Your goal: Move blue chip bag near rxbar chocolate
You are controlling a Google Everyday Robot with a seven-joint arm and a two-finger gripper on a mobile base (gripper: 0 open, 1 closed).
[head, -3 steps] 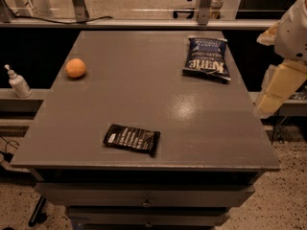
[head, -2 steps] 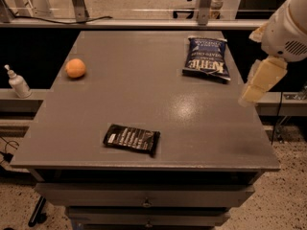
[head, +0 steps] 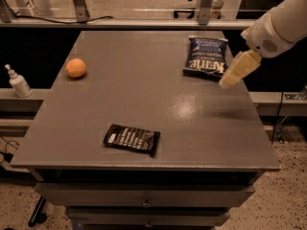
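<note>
I should next close my gripper at the blue chip bag's side edge (head: 222, 58) nearest the white arm.
The blue chip bag (head: 206, 57) lies flat at the far right of the grey table (head: 144, 95), its white "Kettle" lettering facing up. The rxbar chocolate (head: 131, 138), a flat black bar with white text, lies near the table's front edge, left of centre. My gripper (head: 229, 79) hangs from the white arm at the right, above the table just right of the chip bag's near corner. It holds nothing.
An orange (head: 76, 68) sits at the table's left side. A small white pump bottle (head: 18, 82) stands on a lower ledge left of the table. Drawers run below the table's front edge. Metal frame legs stand behind the table.
My arm has moved left and farther over the table, bringing the gripper from beyond the right edge to beside the chip bag. The objects have not moved.
</note>
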